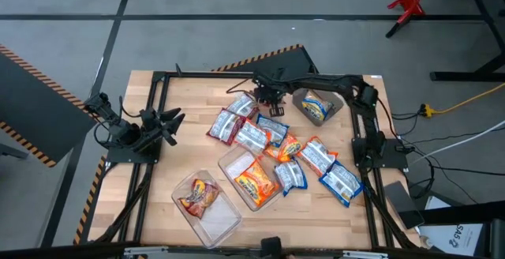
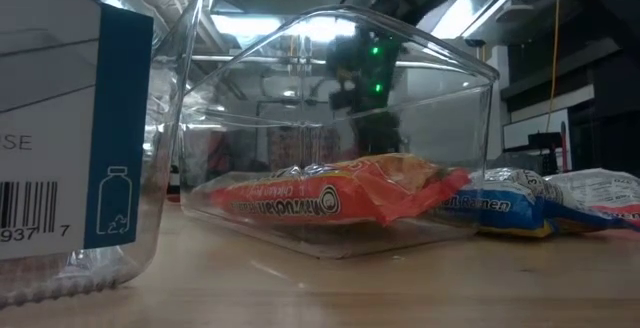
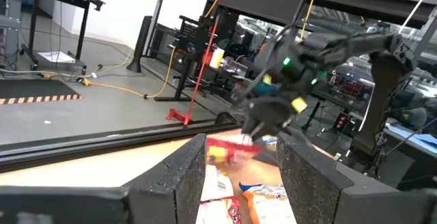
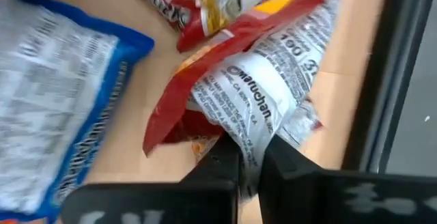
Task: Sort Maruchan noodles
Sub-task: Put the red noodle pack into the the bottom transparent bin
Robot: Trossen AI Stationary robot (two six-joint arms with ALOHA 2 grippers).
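The red packet held in my right gripper needs to be let go in the empty near end of the front clear tub [image 1: 214, 219].
Several Maruchan packets, blue, orange and red, lie scattered on the wooden table around its middle [image 1: 276, 144]. My right gripper [image 1: 267, 97] reaches over the far part of the pile and is shut on a red packet [image 4: 225, 80] with a white printed back. The left wrist view shows that packet [image 3: 232, 149] hanging under the right gripper [image 3: 263, 125]. My left gripper [image 1: 175, 123] waits open at the table's left side, touching nothing; its fingers [image 3: 184, 176] frame the scene. My right gripper [image 4: 249, 166] pinches the red packet between its two fingers, on the crumpled white printed back near one end [image 4: 256, 125]. The fingers come from above, pointing down. The packet hangs below them, bunched at the hold, over the far part of the pile.
A dark grey tub [image 1: 298, 99] at the far right holds a blue packet [image 1: 316, 105]. One clear tub [image 1: 233, 164] near the middle holds an orange packet [image 2: 330, 198], another [image 1: 225, 219] near the front holds a red one [image 1: 199, 196]. The black frame [image 1: 154, 117] borders the table.
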